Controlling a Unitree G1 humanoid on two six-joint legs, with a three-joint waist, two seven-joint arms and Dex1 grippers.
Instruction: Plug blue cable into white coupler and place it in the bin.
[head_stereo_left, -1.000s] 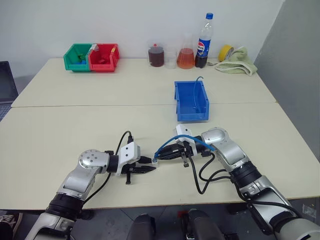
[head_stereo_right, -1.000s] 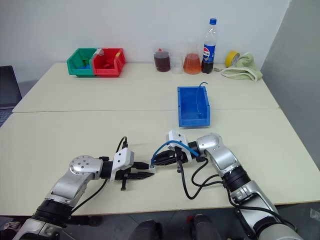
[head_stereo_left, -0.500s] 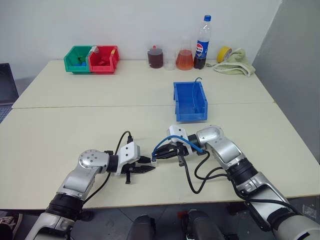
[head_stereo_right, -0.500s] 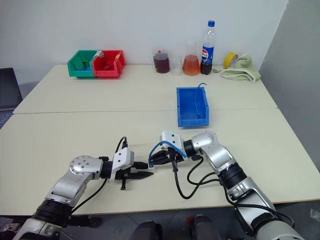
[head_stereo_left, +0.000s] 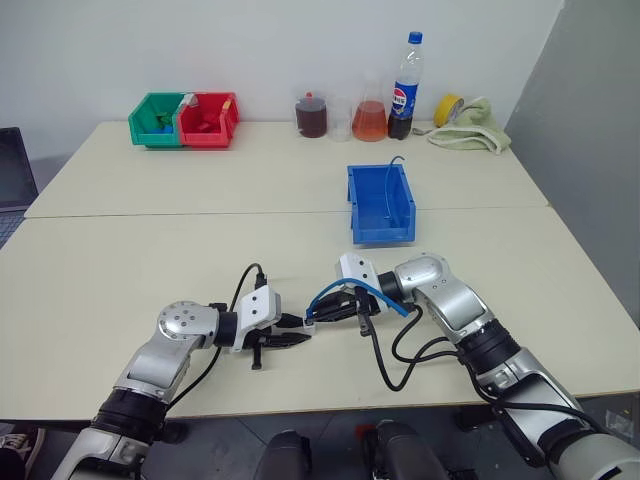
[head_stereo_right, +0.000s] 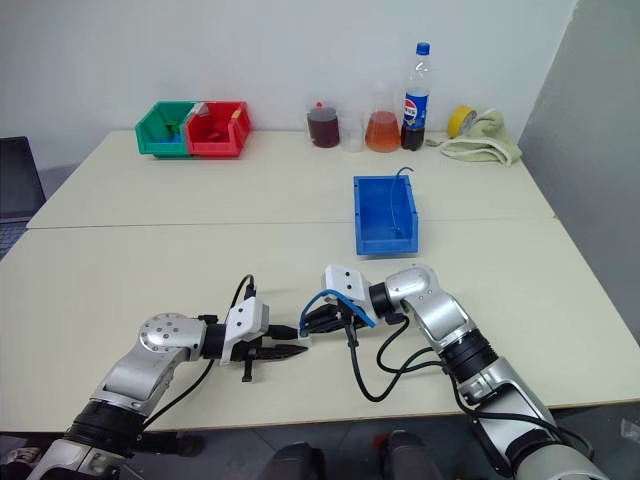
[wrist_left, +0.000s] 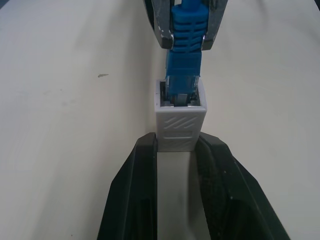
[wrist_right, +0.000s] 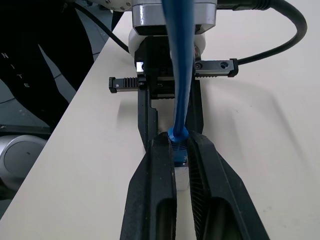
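I will use my right gripper to drop the blue cable and its white coupler inside the blue bin (head_stereo_left: 382, 222) near the bin's front side.
The white coupler (wrist_left: 179, 121) sits clamped between my left gripper's (wrist_left: 177, 144) black fingers, just above the table near its front edge. Opposite it, my right gripper (wrist_right: 179, 144) is shut on the boot of the blue cable (wrist_left: 187, 30). The plug's tip sits inside the coupler's socket. Seen from the head, the two grippers meet tip to tip at the coupler (head_stereo_left: 308, 322), and the cable (head_stereo_left: 345, 291) arches back over the right wrist. The blue bin (head_stereo_left: 380, 203) stands beyond them on the table, a thin cable end poking from its rim.
Green (head_stereo_left: 155, 116) and red (head_stereo_left: 207, 114) small bins stand at the far left. Flasks (head_stereo_left: 370, 118), a cola bottle (head_stereo_left: 406, 85), yellow tape (head_stereo_left: 451, 104) and a cloth (head_stereo_left: 475, 123) line the far edge. A black arm cable (head_stereo_left: 395, 355) loops on the table by the right forearm.
The camera has shifted slightly. My right wrist has turned a little, still gripping the plug at the coupler. The left gripper has kept still.
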